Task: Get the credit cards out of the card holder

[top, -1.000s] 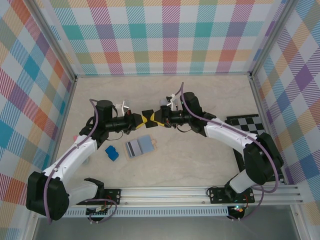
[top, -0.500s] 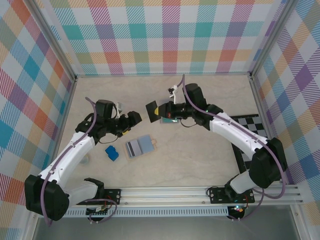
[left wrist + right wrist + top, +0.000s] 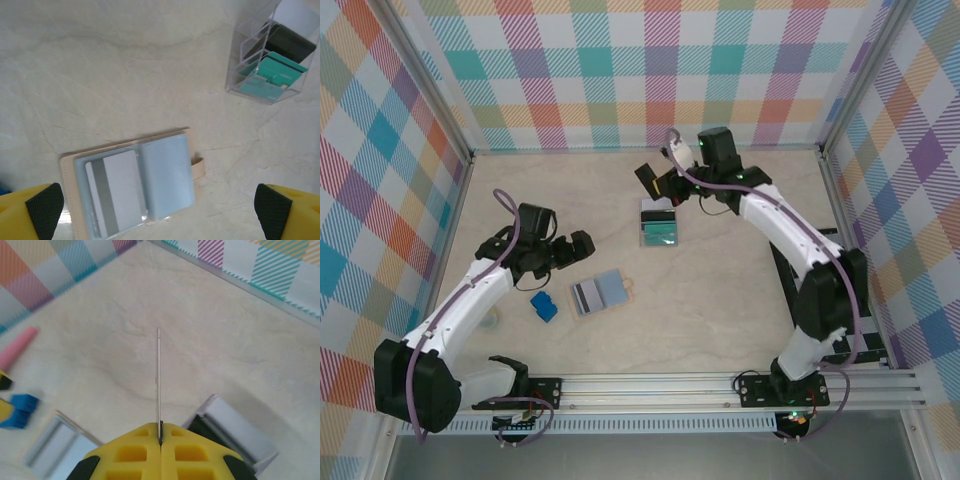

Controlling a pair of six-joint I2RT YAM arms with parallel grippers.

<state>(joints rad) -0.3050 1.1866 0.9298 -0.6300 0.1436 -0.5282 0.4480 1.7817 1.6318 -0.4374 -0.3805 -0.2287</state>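
Note:
The robot's right gripper should release the credit card among the black cards in the clear tiered stand (image 3: pixel 658 215) (image 3: pixel 205 429). That credit card now hangs above the stand.
The card holder (image 3: pixel 600 293) lies open on the table, tan outside and blue-grey inside (image 3: pixel 132 190). A pale credit card with a dark stripe (image 3: pixel 112 192) sits in its left pocket. My left gripper (image 3: pixel 575 245) hovers just behind the holder, open and empty, with its pads (image 3: pixel 45 210) wide apart on either side. My right gripper (image 3: pixel 655 183) is raised at the back, shut on a thin card seen edge-on (image 3: pixel 158 375). That card hangs above a clear tiered stand (image 3: pixel 660 222) that holds teal, black and pale cards (image 3: pixel 267 55).
A small bright-blue block (image 3: pixel 543 305) lies left of the card holder. A pink object (image 3: pixel 17 347) lies near the left wall. A checkered mat (image 3: pixel 782 262) lies at the right, mostly under the right arm. Patterned walls enclose the table.
My left gripper let go of the card, opened wide and drew back to the left. My right gripper took the card and carried it toward the back, over the clear stand.

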